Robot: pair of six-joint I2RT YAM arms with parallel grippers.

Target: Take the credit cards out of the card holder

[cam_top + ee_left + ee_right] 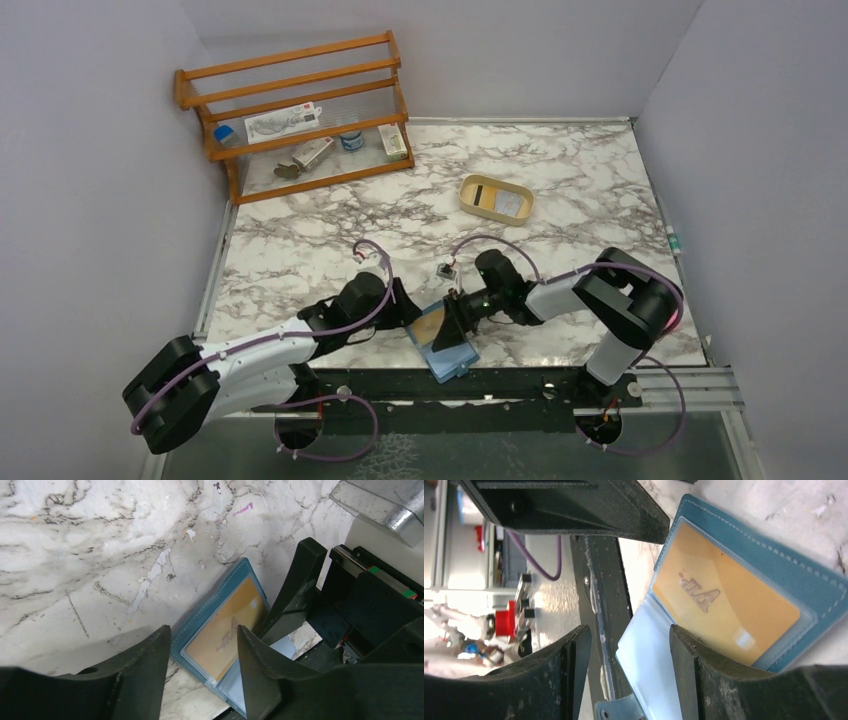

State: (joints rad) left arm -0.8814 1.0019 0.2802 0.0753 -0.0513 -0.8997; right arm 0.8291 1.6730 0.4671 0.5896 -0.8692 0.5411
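The pale half of the card holder sticks out over the table's near edge, so next the right gripper swings it back inward while the left gripper pinches the cover's corner point(178, 651).
The card holder point(447, 341) is a teal-blue wallet that lies open at the table's near edge. One half holds an orange card point(225, 627) under a clear sleeve, also in the right wrist view point(719, 605). The other half shows a pale blue-white card point(649, 665) that reaches over the edge, next to the snap tab point(621, 711). My left gripper point(202, 630) is open above the orange half and holds nothing. My right gripper point(629, 630) is open, with the pale card's edge between its fingers. The two grippers almost touch over the wallet in the top view.
A tan oval tray point(471, 186) with a card in it stands at the back right. A wooden rack point(300, 110) with small items stands at the back left. The black rail point(520, 385) runs along the near edge just below the wallet.
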